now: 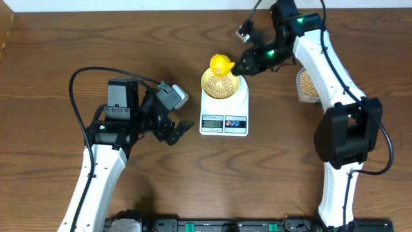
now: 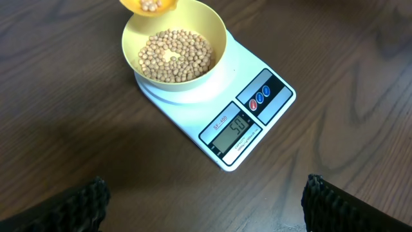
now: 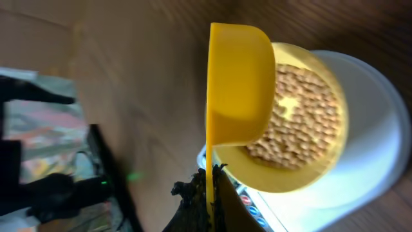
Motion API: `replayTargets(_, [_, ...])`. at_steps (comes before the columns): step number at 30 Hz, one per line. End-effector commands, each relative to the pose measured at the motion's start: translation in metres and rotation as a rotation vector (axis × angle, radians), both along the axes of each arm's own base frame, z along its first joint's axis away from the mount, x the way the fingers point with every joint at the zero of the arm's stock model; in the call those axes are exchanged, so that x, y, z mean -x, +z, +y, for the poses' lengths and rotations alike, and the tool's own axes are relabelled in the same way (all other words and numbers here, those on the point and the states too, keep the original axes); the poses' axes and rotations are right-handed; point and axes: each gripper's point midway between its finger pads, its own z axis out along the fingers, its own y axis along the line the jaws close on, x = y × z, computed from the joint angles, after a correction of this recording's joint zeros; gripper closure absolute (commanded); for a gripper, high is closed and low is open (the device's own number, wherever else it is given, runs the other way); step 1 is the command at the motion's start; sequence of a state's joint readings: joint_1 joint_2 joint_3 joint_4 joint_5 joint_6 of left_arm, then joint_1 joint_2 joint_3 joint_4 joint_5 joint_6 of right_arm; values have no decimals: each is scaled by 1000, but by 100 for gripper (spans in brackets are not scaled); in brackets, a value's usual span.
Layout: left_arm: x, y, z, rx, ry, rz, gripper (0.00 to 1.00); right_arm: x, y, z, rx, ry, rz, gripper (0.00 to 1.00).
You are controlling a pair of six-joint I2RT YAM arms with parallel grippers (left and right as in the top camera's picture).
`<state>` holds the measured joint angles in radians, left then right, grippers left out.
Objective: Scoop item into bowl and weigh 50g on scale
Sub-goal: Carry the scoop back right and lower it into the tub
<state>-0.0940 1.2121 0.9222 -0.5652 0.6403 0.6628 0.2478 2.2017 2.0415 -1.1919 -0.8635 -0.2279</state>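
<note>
The robot's right gripper should release the yellow scoop on the beans in the clear tub (image 1: 332,90), with the scoop's handle over the tub's near rim.
The pale yellow-green bowl (image 1: 223,86) sits on the white scale (image 1: 224,113) and holds many tan beans (image 2: 175,55). The scale's display (image 2: 233,133) shows a reading. My right gripper (image 1: 243,66) is shut on the handle of a yellow scoop (image 1: 221,64), held just above the bowl's far rim; a few beans lie in it. In the right wrist view the scoop (image 3: 239,84) hangs over the bowl (image 3: 302,129). My left gripper (image 1: 177,131) is open and empty above the table left of the scale, its fingers far apart (image 2: 206,206).
A clear tub of beans (image 1: 308,84) stands right of the scale, partly behind my right arm. The camera on my right wrist is at the back.
</note>
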Motion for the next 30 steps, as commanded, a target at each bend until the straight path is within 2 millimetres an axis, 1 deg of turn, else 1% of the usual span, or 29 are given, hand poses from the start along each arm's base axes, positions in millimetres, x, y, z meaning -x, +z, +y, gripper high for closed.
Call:
replayTargets(1, [-3, 2, 2, -10, -1, -14, 2, 5, 46, 5, -128, 38, -75, 99])
replayTargets(7, [-3, 2, 2, -10, -1, -14, 2, 3, 59, -5, -129, 15, -105, 99])
replayTargets(10, [-3, 2, 2, -10, -1, -14, 2, 0, 65, -14, -131, -4, -118, 99])
replayTargets(14, [-3, 2, 2, -10, -1, -14, 2, -5, 76, -33, -143, -46, -130, 99])
replayTargets(17, [-3, 2, 2, -10, -1, -14, 2, -9, 85, -52, -160, -87, -133, 99])
replayTargets(21, [-3, 2, 2, -10, -1, -14, 2, -15, 95, -91, -153, -173, -139, 99])
replayTargets(25, [-3, 2, 2, -10, -1, -14, 2, -15, 98, -130, -140, -241, -139, 99])
replayTargets(27, [-3, 2, 2, -10, -1, -14, 2, -14, 96, -153, -127, -284, -121, 99])
replayTargets(30, [-3, 2, 2, -10, -1, -14, 2, -11, 82, -185, -42, -361, -70, 99])
